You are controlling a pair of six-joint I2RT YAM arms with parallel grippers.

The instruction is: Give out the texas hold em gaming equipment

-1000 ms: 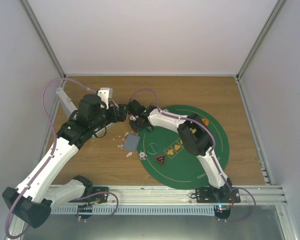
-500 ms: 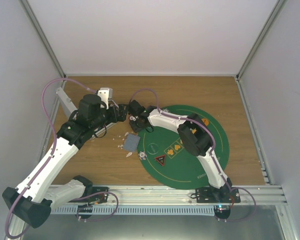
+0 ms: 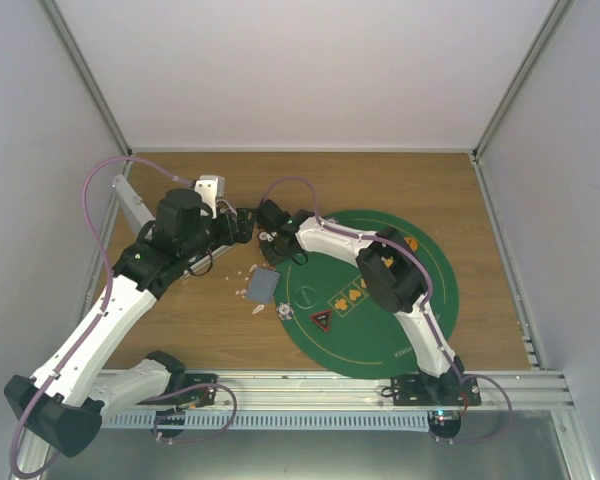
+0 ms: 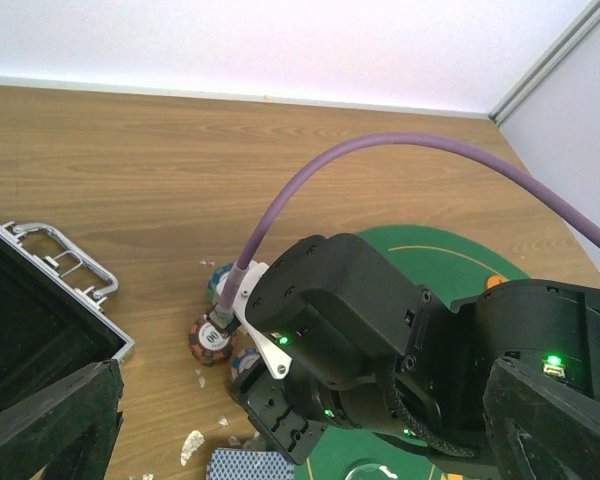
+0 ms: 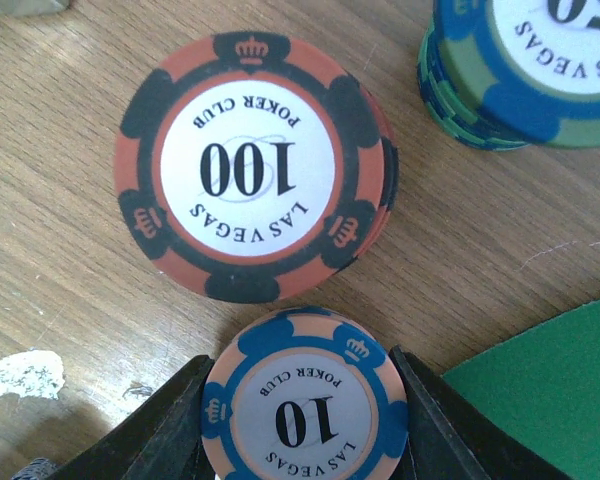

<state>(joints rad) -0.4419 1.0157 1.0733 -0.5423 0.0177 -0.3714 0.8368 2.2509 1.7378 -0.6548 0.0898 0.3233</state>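
Note:
I should set the blue "10" poker chip down with my right gripper between the orange token and the green felt mat's far edge (image 3: 406, 226).
In the right wrist view my right gripper (image 5: 305, 410) is shut on a blue "10" poker chip (image 5: 305, 405), both fingers touching its edge, low over the wood. A red-and-black "100" chip stack (image 5: 250, 165) lies just beyond it, and a green-and-blue chip stack (image 5: 535, 60) sits at the top right. In the top view the right gripper (image 3: 269, 238) is at the mat's left edge, with my left gripper (image 3: 244, 222) close beside it. The left gripper (image 4: 300, 440) is open and empty, its fingers (image 4: 50, 420) spread wide. A grey-blue card deck (image 3: 263, 286) lies on the wood.
The green felt mat (image 3: 400, 320) carries a red-triangle token (image 3: 320, 320) and orange tokens (image 3: 346, 297). A clear round token (image 3: 283, 311) sits at its edge. The open silver case (image 4: 40, 290) stands at the left. White scraps (image 5: 20, 373) litter the wood.

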